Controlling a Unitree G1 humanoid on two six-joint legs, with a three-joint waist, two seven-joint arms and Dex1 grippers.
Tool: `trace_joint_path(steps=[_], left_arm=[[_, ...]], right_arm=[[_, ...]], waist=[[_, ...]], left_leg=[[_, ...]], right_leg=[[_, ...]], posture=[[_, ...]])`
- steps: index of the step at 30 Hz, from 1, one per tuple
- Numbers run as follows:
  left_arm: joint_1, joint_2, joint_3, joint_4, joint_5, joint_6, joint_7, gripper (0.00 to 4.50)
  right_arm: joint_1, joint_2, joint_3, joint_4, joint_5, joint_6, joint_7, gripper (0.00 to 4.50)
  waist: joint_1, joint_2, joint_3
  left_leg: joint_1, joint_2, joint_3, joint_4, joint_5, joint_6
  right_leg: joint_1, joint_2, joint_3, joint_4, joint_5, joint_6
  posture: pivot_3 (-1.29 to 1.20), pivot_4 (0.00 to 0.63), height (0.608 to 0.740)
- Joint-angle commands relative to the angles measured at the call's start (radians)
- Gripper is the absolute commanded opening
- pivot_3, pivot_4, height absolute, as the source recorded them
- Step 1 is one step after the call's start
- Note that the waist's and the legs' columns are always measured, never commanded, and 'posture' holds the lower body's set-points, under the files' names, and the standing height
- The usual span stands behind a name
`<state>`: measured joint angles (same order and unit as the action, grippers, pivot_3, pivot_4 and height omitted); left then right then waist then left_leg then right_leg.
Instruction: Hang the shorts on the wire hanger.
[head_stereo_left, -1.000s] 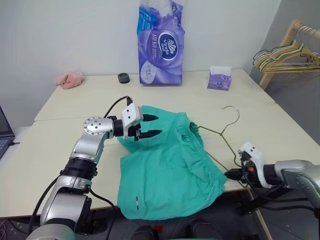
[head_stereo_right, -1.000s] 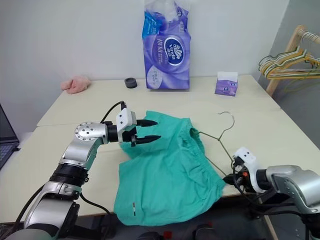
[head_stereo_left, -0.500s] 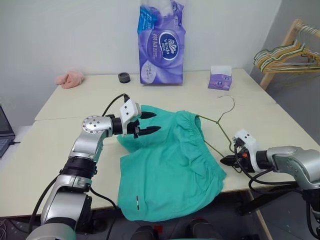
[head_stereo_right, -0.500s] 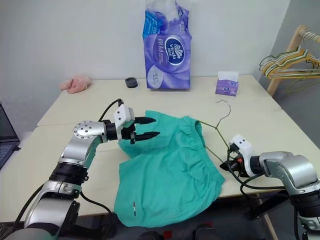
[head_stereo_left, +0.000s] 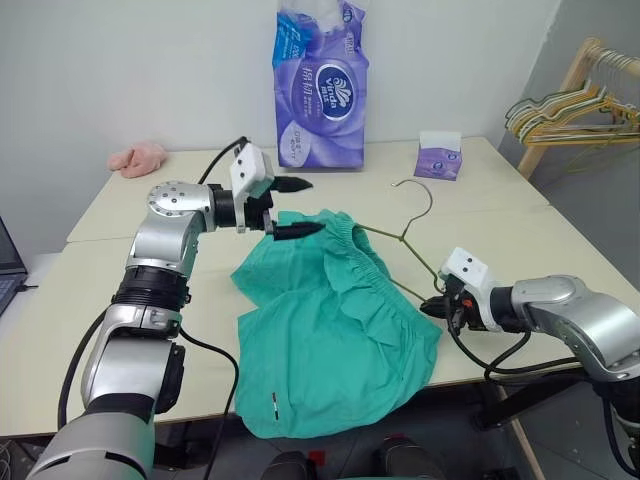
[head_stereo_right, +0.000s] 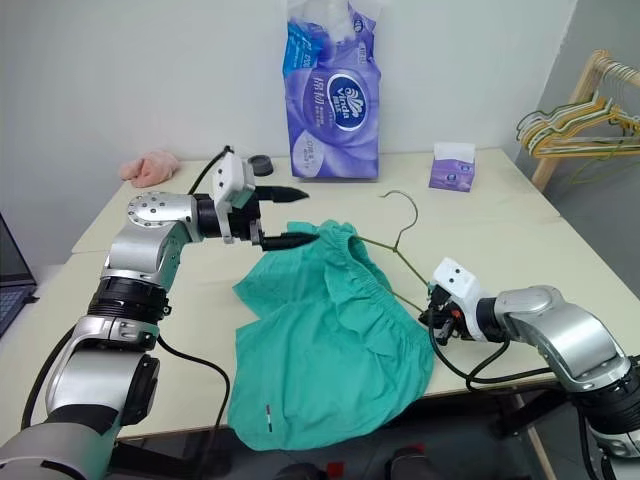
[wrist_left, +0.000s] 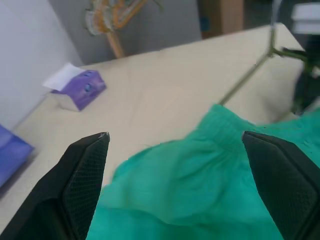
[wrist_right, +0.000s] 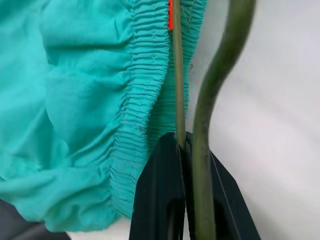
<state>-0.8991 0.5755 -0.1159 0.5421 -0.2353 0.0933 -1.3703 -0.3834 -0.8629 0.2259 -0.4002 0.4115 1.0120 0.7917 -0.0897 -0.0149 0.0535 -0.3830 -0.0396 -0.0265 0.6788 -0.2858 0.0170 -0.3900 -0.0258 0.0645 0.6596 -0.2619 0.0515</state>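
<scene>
Next, I let go of the wire hanger with my right gripper across the shorts' gathered waistband (head_stereo_left: 394, 287), with the hanger's outer end over the table. The hanger now lies along that waistband.
The teal-green shorts (head_stereo_left: 330, 330) lie bunched near the table's front edge, one leg hanging over it. Their gathered waistband (wrist_right: 150, 65) sits along the wire hanger (head_stereo_left: 402, 238), whose hook stands up above the table. My right gripper (head_stereo_left: 432, 308) is shut on the hanger's thin wire at its lower right corner, beside the waistband. My left gripper (head_stereo_left: 297, 207) hovers over the far left corner of the shorts. It is open wide, and its lower fingertip (head_stereo_right: 296, 239) is close to the cloth; nothing lies between the fingers (wrist_left: 85, 170).
A tall purple tissue pack (head_stereo_left: 320, 85), a small purple tissue box (head_stereo_left: 438, 157), a black round item (head_stereo_right: 262, 165) and a pink cloth lump (head_stereo_left: 138, 157) sit at the back of the table (head_stereo_left: 520, 230). A wooden rack of hangers (head_stereo_left: 575, 105) stands to the right.
My left gripper rose off the shorts and opened wider. My right gripper moved up and left with the hanger, tilting its hook up and pushing the shorts into a tighter bunch.
</scene>
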Motion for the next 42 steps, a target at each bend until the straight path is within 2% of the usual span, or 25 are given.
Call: trace_joint_path(steps=[1, 4, 9, 16, 24, 25, 28, 39, 42], left_arm=[[-0.053, 0.029, -0.042, 0.015, 0.038, -0.058, -0.109, 4.49], [-0.085, 0.021, -0.081, 0.078, 0.094, -0.164, -0.141, 4.49], [-0.102, -0.018, -0.092, 0.144, 0.118, -0.219, -0.162, 4.49], [-0.042, -0.022, -0.154, 0.110, 0.117, -0.215, -0.240, 4.49], [-0.026, -0.033, -0.214, 0.130, 0.109, -0.237, -0.244, 4.49], [-0.026, -0.043, -0.208, 0.137, 0.111, -0.235, -0.244, 4.10], [-0.025, -0.063, -0.192, 0.148, 0.108, -0.215, -0.244, 3.31], [0.014, -0.063, -0.191, 0.125, 0.105, -0.200, -0.244, 0.03], [0.023, -0.060, -0.188, 0.124, 0.118, -0.211, -0.244, 0.01]], right_arm=[[-0.026, -0.026, 0.016, -0.056, -0.029, -0.053, 0.028, 0.00], [-0.021, -0.052, 0.046, -0.086, -0.058, -0.089, 0.051, 0.00], [-0.018, -0.050, 0.069, -0.118, -0.083, -0.105, 0.055, 0.00], [-0.018, -0.060, 0.079, -0.150, -0.107, -0.117, 0.076, 0.00], [-0.025, -0.066, 0.077, -0.171, -0.122, -0.133, 0.099, 0.00], [-0.028, -0.068, 0.078, -0.175, -0.126, -0.137, 0.102, 0.00], [-0.031, -0.069, 0.079, -0.183, -0.131, -0.142, 0.108, 0.00], [-0.019, -0.086, 0.098, -0.201, -0.187, -0.230, 0.144, 0.00], [0.001, -0.123, 0.117, -0.181, -0.248, -0.311, 0.160, 0.00]], waist=[[0.000, 0.000, 0.000], [0.000, 0.000, 0.000], [0.000, 0.000, 0.000], [-0.004, 0.000, 0.000], [-0.011, 0.000, 0.000], [-0.011, 0.000, 0.000], [-0.012, 0.000, 0.000], [-0.024, 0.000, 0.000], [-0.023, 0.000, 0.000]], left_leg=[[0.000, 0.000, 0.000, 0.000, 0.000, 0.000], [0.000, 0.000, 0.000, 0.000, 0.000, 0.000], [0.000, 0.000, 0.000, 0.000, 0.000, 0.000], [0.000, 0.000, 0.000, 0.000, 0.000, 0.000], [-0.001, 0.000, 0.000, 0.001, 0.000, 0.000], [-0.001, 0.000, 0.000, 0.001, 0.000, 0.000], [-0.001, 0.000, 0.000, 0.001, 0.000, 0.000], [-0.001, 0.000, 0.000, 0.001, 0.000, 0.000], [-0.001, 0.000, 0.000, 0.001, 0.000, 0.000]], right_leg=[[0.000, 0.000, 0.000, 0.000, 0.000, 0.000], [0.000, 0.000, 0.000, 0.000, 0.000, 0.000], [0.000, 0.000, 0.000, -0.001, 0.000, 0.000], [0.000, 0.000, 0.000, 0.000, 0.000, 0.000], [0.000, 0.000, 0.000, 0.000, 0.000, 0.000], [0.000, 0.000, 0.000, 0.000, 0.000, 0.000], [0.000, 0.000, 0.000, 0.000, 0.000, 0.000], [0.000, 0.000, 0.000, 0.000, 0.000, 0.000], [0.000, 0.000, 0.000, 0.000, 0.000, 0.000]], posture=[[-0.15, 0.013, 0.740], [-0.15, 0.012, 0.740], [-0.16, 0.011, 0.740], [-0.17, 0.010, 0.740], [-0.18, 0.008, 0.740], [-0.18, 0.008, 0.740], [-0.18, 0.007, 0.740], [-0.19, 0.011, 0.740], [-0.19, 0.012, 0.740]])
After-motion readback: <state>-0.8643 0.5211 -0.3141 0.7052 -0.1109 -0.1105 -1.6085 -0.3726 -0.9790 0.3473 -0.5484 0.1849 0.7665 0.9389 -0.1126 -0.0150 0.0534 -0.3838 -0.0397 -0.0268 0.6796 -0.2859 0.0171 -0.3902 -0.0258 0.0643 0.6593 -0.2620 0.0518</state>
